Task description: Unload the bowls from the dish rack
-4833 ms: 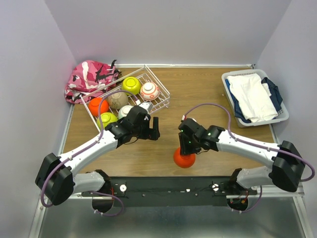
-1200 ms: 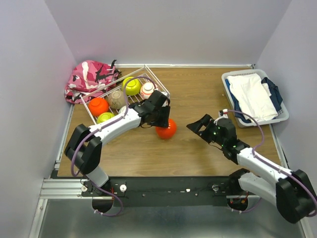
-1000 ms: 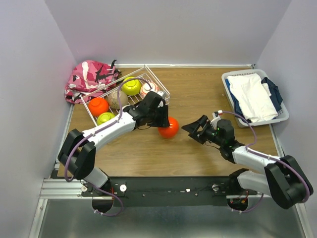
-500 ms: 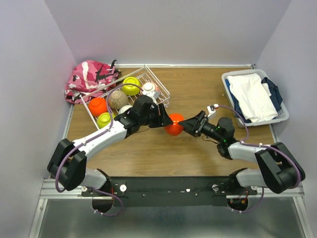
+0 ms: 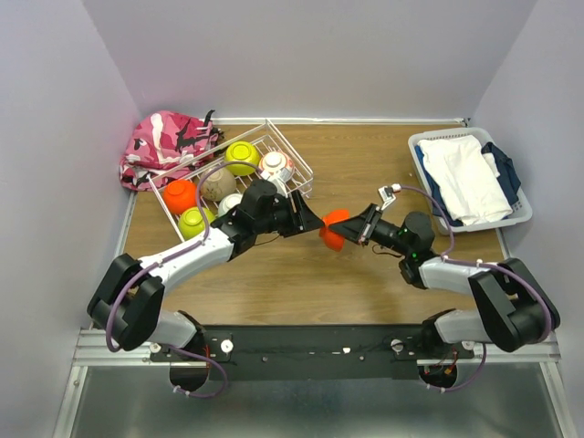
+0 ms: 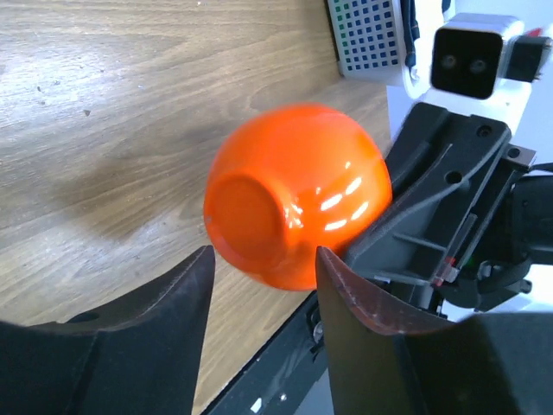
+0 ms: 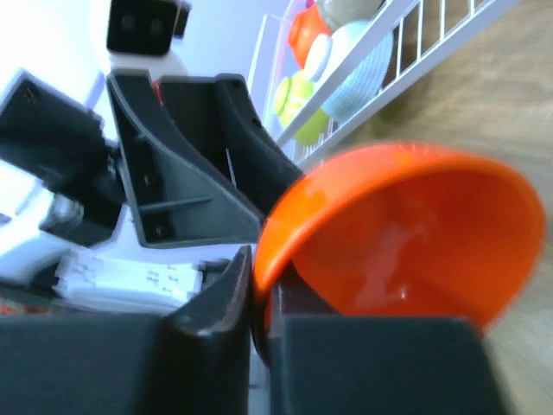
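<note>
The orange bowl will go down from my right gripper onto the bare table (image 5: 383, 233) by the near corner of the white basket.
An orange bowl (image 5: 333, 228) hangs above the table's middle between both grippers. My left gripper (image 5: 312, 222) is part open by its base end; in the left wrist view the bowl's (image 6: 294, 194) foot faces the camera just past my left gripper (image 6: 263, 251). My right gripper (image 5: 356, 230) is shut on the rim, which sits pinched in my right gripper (image 7: 259, 277) with the bowl's hollow (image 7: 406, 233) showing. The dish rack (image 5: 290, 151) at back left holds a lime-green bowl (image 5: 242, 155), a white-and-red one (image 5: 276, 166), a tan one (image 5: 217, 184), an orange one (image 5: 180, 194), another lime-green one (image 5: 192, 222) and a pale teal one (image 5: 231, 201).
A pink camouflage bag (image 5: 164, 146) lies against the rack's far left side. A white plastic basket of clothes (image 5: 470, 178) stands at the right wall. Both arms reach inward and meet over the table's middle.
My left arm carried the orange bowl rightward, away from the rack. My right arm swung in from the right with open jaws, and they have now closed on the bowl's rim.
</note>
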You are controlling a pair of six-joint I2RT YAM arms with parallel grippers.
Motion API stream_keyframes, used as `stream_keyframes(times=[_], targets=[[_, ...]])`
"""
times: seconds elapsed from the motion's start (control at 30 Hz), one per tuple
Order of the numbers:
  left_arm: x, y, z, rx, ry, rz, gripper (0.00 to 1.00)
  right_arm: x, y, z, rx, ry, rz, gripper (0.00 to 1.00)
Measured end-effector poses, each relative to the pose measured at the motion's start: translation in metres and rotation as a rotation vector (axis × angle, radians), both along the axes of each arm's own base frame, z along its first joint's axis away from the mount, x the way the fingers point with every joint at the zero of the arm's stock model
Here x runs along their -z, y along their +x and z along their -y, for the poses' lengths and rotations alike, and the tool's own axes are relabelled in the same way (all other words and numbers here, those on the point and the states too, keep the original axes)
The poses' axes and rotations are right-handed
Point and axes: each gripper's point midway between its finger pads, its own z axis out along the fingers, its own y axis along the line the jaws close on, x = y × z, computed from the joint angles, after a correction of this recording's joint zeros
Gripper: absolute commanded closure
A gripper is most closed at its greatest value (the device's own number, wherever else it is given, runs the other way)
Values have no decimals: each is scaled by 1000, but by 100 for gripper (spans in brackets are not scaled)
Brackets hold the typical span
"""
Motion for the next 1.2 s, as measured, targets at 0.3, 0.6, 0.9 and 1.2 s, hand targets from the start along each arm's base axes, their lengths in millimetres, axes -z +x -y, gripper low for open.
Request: stream_keyframes(times=[0.3,0.6,0.9,1.2], targets=[[2,2,-6,-2,43,46,5,-17,4,5,12,-158,100,99],[-35,13,-59,-96,269,314,1,-11,42,39,145,-597,82,99],[-71,20,-131,-232,550,574,1,56,55,95,188,-1079,-193,95],[-71,21,-172,-337,700,654,1,115,53,116,112,-1513,-363,81]])
